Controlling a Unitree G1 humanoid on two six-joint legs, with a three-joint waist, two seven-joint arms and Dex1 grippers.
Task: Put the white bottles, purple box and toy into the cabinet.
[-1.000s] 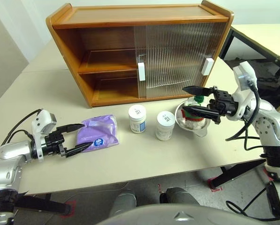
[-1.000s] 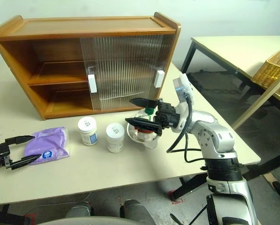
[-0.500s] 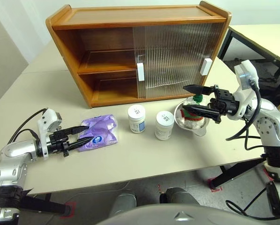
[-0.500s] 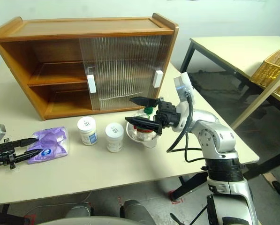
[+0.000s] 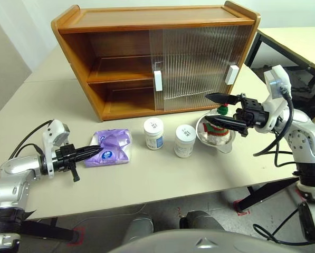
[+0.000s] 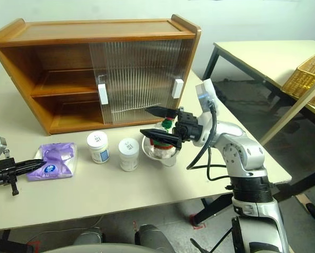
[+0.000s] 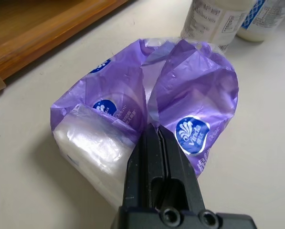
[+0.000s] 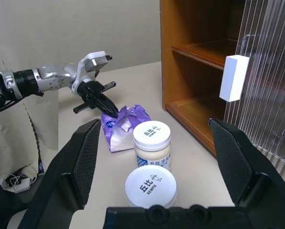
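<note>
My left gripper will let go of the purple tissue pack on the upper shelf in the cabinet's open half (image 5: 119, 65).
The purple tissue pack (image 5: 113, 147) lies crumpled on the table's left side. My left gripper (image 5: 95, 151) is shut on its near edge, the fingertips (image 7: 153, 132) pinching a fold of the purple wrapper. To its right stand the two white bottles (image 5: 154, 133) (image 5: 185, 140), upright and apart. The toy (image 5: 219, 135) sits in a steel bowl (image 5: 201, 133) further right. My right gripper (image 5: 208, 107) hovers open just above that bowl, pointing left. Behind them the cabinet (image 5: 120, 58) has its left half open, and its ribbed doors (image 5: 199, 63) cover the right half.
The table's front edge runs fairly close below my left gripper. A second table (image 5: 299, 42) stands to the right with a gap between, and a wicker basket (image 6: 311, 74) rests on it. Both open cabinet shelves (image 5: 123, 71) hold nothing.
My left gripper's fingers have closed on the purple tissue pack's wrapper, and the pack has bunched up. The right arm has stayed where it was.
</note>
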